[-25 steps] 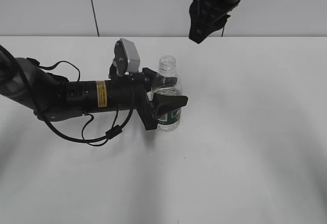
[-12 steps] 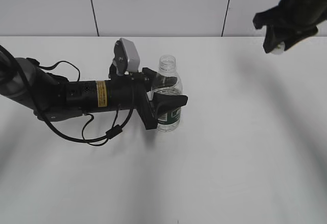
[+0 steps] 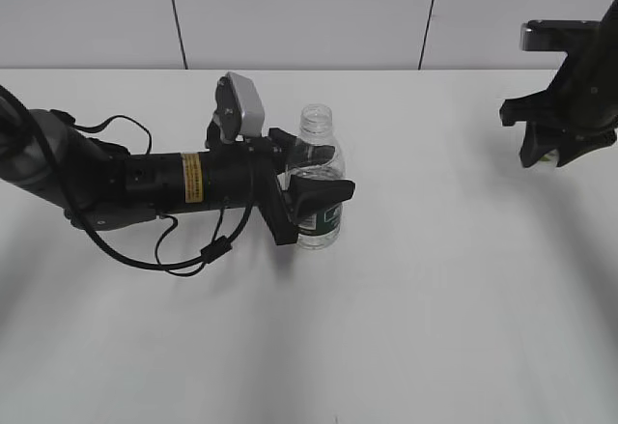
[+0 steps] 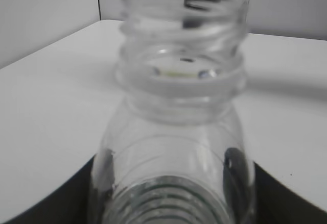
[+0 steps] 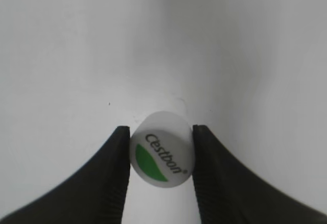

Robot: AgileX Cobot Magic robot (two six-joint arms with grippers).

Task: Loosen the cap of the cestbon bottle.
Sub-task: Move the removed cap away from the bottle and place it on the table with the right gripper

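The white cap will leave my right gripper on the open part of the white table (image 3: 519,208) just beneath its fingers.
The clear ribbed cestbon bottle (image 3: 319,187) with a dark green label stands upright on the white table, its threaded neck open and capless. My left gripper (image 3: 316,178) is shut on the bottle's body; in the left wrist view the bottle (image 4: 173,132) fills the frame between the dark fingers. My right gripper (image 3: 548,157) is at the far right above the table, shut on the white cap (image 5: 162,146), whose green leaf mark and "Cestbon" lettering face the right wrist camera. A sliver of the cap (image 3: 548,158) shows between the fingers in the exterior view.
The white table (image 3: 435,298) runs to a grey panelled wall (image 3: 309,9) at the back. The left arm and its cable (image 3: 164,250) lie across the table's left half.
My right arm has carried the cap from above the bottle to the far right and lower toward the table. The left gripper and bottle have not moved.
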